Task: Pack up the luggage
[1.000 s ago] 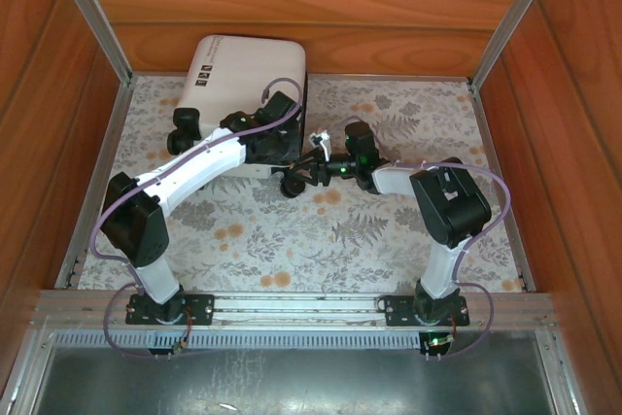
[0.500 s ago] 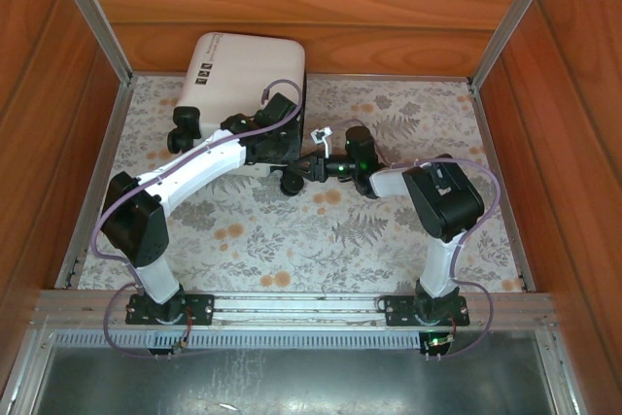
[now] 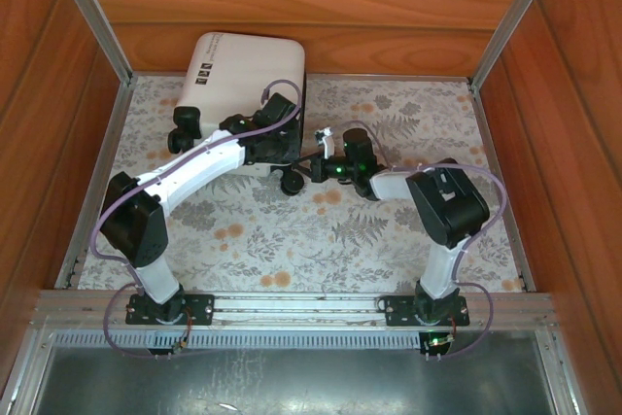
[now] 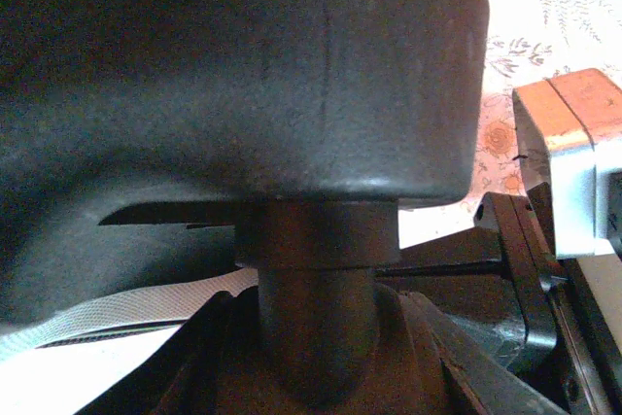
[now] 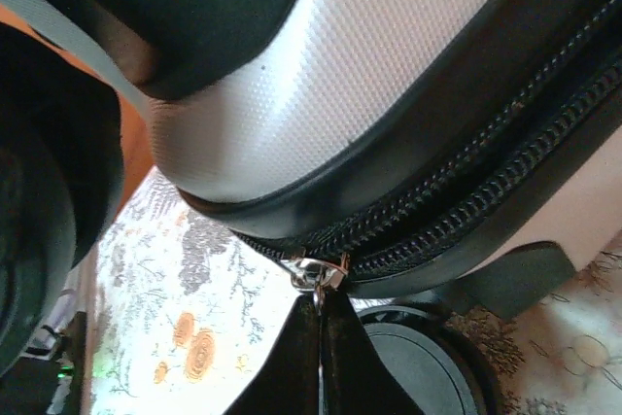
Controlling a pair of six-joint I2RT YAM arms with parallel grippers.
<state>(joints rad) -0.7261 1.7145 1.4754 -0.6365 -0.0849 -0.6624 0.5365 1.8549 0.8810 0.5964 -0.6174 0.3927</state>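
I will release the silver zipper pull with my right gripper over the mat (image 3: 365, 121) beside the orange flowers near the back rail.
The luggage (image 3: 243, 70), a glossy white hard-shell case with black trim, lies at the back left of the floral mat. My left gripper (image 3: 275, 151) is at its near right corner. In the left wrist view its jaws (image 4: 316, 337) are closed round a black wheel (image 4: 243, 75) under the case's black corner housing. My right gripper (image 3: 313, 164) reaches in from the right to the same corner. Up close, the right gripper (image 5: 321, 310) is shut on the silver zipper pull (image 5: 317, 274), below the white shell (image 5: 340, 75) and the black zipper (image 5: 466, 211).
Wooden walls (image 3: 573, 94) and metal rails (image 3: 97, 17) box in the mat on three sides. Another black wheel (image 5: 418, 366) sits just left of my right fingers. Open floral mat (image 3: 408, 114) lies to the right of the luggage and in front of it.
My right gripper has shut on the zipper pull and its arm has shifted slightly at the luggage's corner. The left arm and the luggage have not moved.
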